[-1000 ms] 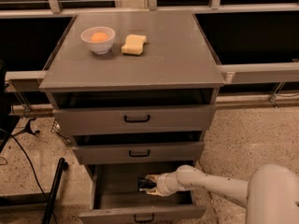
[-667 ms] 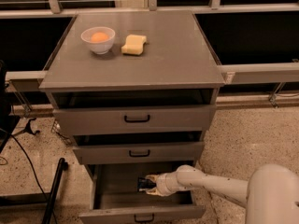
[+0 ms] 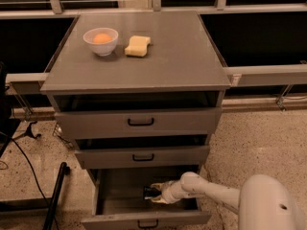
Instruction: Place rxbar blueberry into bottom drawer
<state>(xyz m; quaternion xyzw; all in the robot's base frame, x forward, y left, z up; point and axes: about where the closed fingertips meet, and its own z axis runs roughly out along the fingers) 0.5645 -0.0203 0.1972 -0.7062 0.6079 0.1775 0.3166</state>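
The robot's gripper needs to release the rxbar blueberry on the bottom drawer's inside [image 3: 150, 197], close behind the drawer's small black handle.
The bottom drawer [image 3: 144, 218] of the grey cabinet is pulled open, and its small black handle shows on the front. My gripper [image 3: 152, 192] reaches into it from the right, low over the drawer floor. It is shut on a small dark object, the rxbar blueberry [image 3: 149, 192], held between the pale fingers [image 3: 156, 185]. The bar's lettering cannot be made out.
The two upper drawers [image 3: 139, 122] [image 3: 142, 156] are slightly open above the gripper. On the cabinet top [image 3: 182, 56] stand a white bowl [image 3: 100, 40] with an orange item and a yellow sponge [image 3: 137, 46]. A black pole [image 3: 55, 195] and cables lie on the floor at left.
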